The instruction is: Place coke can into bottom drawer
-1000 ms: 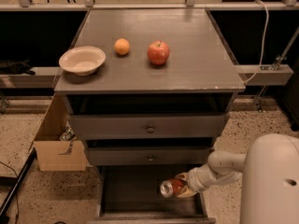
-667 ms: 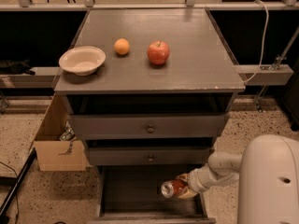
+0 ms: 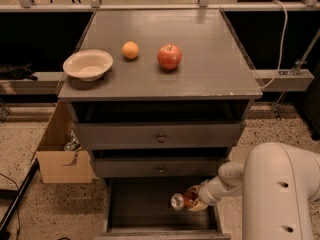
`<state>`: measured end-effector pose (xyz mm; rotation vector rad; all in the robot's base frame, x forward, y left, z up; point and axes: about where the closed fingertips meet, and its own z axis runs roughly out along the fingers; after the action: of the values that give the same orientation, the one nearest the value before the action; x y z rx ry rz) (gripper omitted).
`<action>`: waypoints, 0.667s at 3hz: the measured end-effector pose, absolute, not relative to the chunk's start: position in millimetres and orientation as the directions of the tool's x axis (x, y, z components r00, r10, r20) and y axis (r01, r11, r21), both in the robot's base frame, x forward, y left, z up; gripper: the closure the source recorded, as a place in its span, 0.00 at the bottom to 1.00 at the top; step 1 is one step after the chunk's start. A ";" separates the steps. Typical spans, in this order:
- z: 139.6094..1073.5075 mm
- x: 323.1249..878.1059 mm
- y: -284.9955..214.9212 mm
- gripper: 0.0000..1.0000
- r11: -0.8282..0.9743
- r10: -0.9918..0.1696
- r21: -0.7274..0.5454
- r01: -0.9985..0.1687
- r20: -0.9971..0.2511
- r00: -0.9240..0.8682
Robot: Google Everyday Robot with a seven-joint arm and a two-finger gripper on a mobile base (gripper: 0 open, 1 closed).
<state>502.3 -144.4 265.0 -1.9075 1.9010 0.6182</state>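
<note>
Next, the gripper releases the coke can near the middle of the open bottom drawer's dark bottom (image 3: 176,205).
The coke can (image 3: 182,200) is red with a silver end and lies tilted on its side, silver end to the left. My gripper (image 3: 195,202) is shut on the coke can and holds it inside the open bottom drawer (image 3: 140,209), over its right part, a little above the dark floor. The white arm reaches in from the lower right. The bottom drawer is pulled out below the two knobbed grey drawers.
On the cabinet top stand a white bowl (image 3: 88,65), an orange (image 3: 130,50) and a red apple (image 3: 169,57). A cardboard box (image 3: 60,154) sits on the floor to the left of the cabinet. The robot's white body (image 3: 282,194) fills the lower right.
The can has barely moved, but the arm has swung to the left; the can stays held over the right part of the bottom drawer.
</note>
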 end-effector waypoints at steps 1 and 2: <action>258.2 503.7 -132.4 1.00 -0.008 -0.835 0.021 -1.000 -0.551 -0.005; 236.0 509.5 -124.5 1.00 0.017 -0.843 0.032 -0.999 -0.537 -0.031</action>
<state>509.5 -124.5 236.0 -1.8840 1.9333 0.5823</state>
